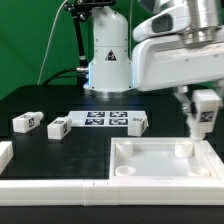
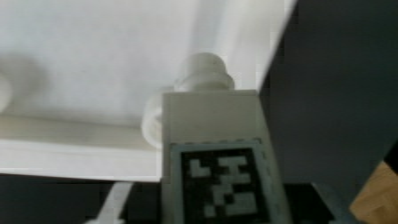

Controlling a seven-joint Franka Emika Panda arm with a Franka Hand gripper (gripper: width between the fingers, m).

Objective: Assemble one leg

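Next, my gripper releases the leg upright in the tray-like piece's front corner socket (image 1: 201, 170) (image 2: 155, 118), the one below the leg.
My gripper (image 1: 203, 113) is shut on a leg (image 1: 204, 104), a small white block with a black-and-white tag, and holds it upright just above the near right corner of the large white tray-like piece (image 1: 160, 176). In the wrist view the held leg (image 2: 217, 150) fills the middle, its threaded tip pointing at a round corner socket (image 2: 164, 125) of the tray-like piece (image 2: 89, 50). Three more legs lie on the black table at the exterior view's left and middle: one (image 1: 27, 122), one (image 1: 58, 127) and one (image 1: 137, 122).
The marker board (image 1: 105, 119) lies flat on the table between the loose legs. A white rail (image 1: 50, 186) runs along the table's front edge, with a short white piece (image 1: 4, 153) at the left. The arm's base (image 1: 108, 55) stands at the back.
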